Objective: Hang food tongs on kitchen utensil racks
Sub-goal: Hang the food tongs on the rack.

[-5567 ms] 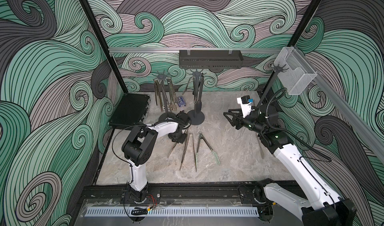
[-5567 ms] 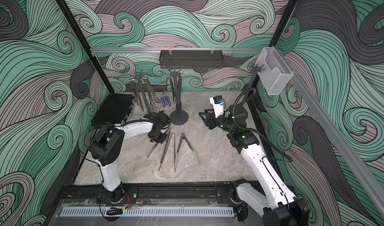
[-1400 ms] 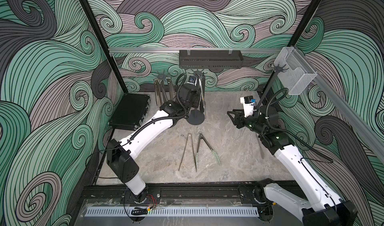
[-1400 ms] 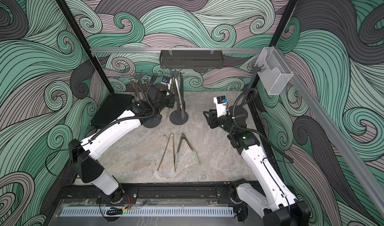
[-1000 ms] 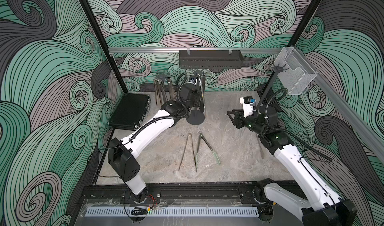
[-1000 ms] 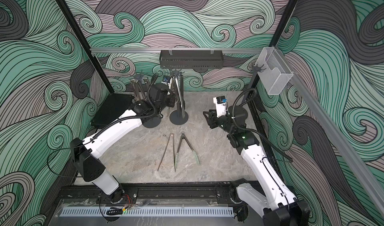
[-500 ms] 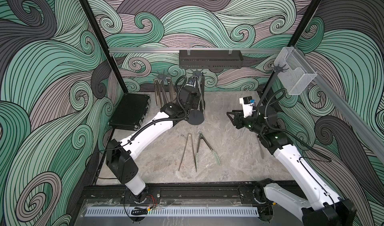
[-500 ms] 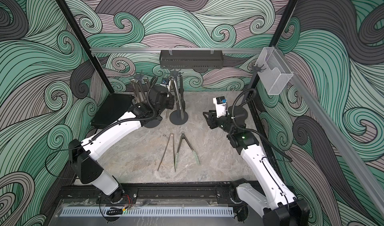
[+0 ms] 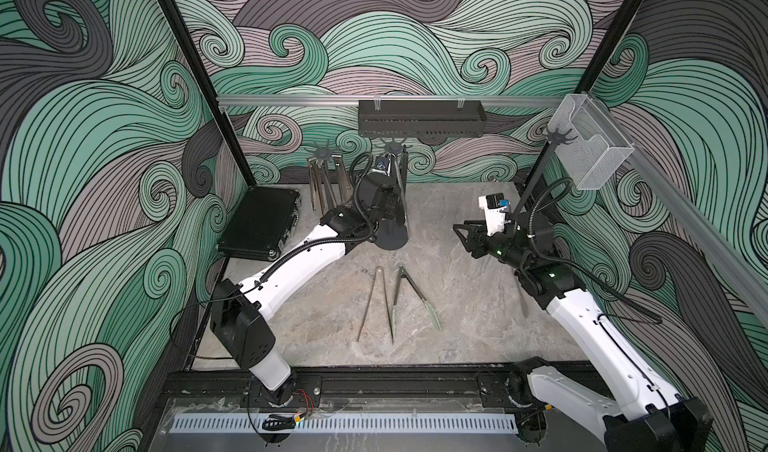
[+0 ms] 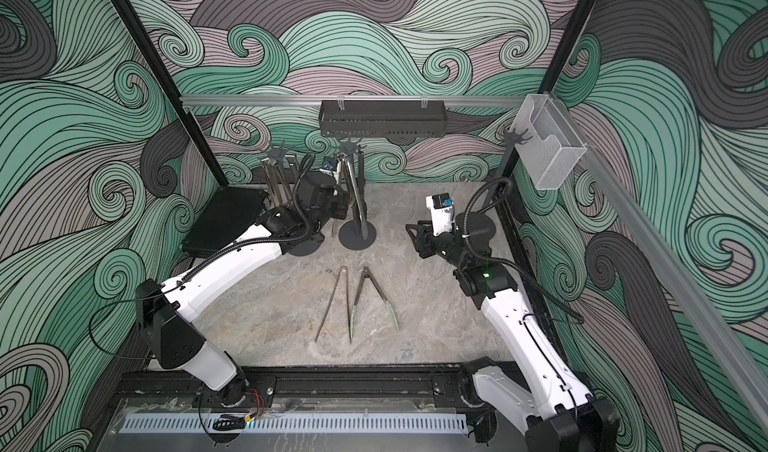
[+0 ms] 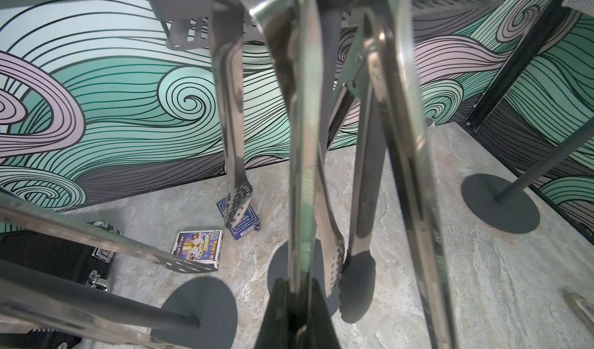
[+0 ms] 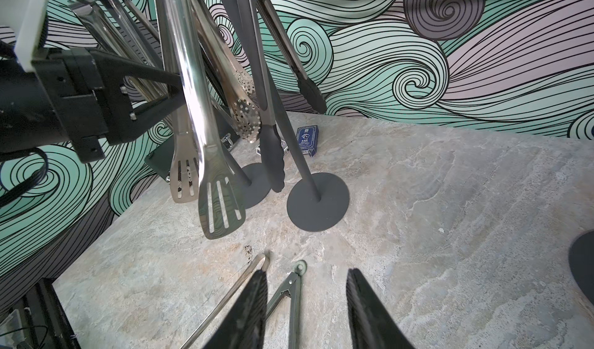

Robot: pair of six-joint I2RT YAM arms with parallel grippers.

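Note:
My left gripper is to release the slot-tipped steel food tongs, now held upright against that rack, hanging on the near side of the middle utensil rack [image 9: 391, 174] [image 11: 303, 120].
My left gripper [image 11: 297, 288] is shut on slot-tipped steel food tongs [image 11: 302, 138], held upright against the middle utensil rack [image 9: 392, 145]. Whether their top sits on a hook I cannot tell. They also show in the right wrist view as the tongs [image 12: 205, 145] with my left gripper [image 12: 175, 84] on them. Other tongs hang on this rack and the left rack [image 9: 325, 152]. The right rack [image 9: 561, 138] is bare. Plain steel tongs [image 9: 376, 300] and green-tipped tongs [image 9: 409, 296] lie mid-table. My right gripper [image 12: 307, 275] is open to the right of their joined ends, empty.
A black case [image 9: 259, 223] lies at the back left. A dark perforated shelf [image 9: 419, 118] hangs on the rear rail and a clear mesh basket [image 9: 590, 146] on the right rail. Two card boxes [image 11: 197, 246] lie behind the rack bases [image 9: 390, 237].
My left arm has risen from the table, where a third pair of tongs lay, and now holds tongs at the middle rack's crown. In the last second it only shifted slightly. The right arm stayed put.

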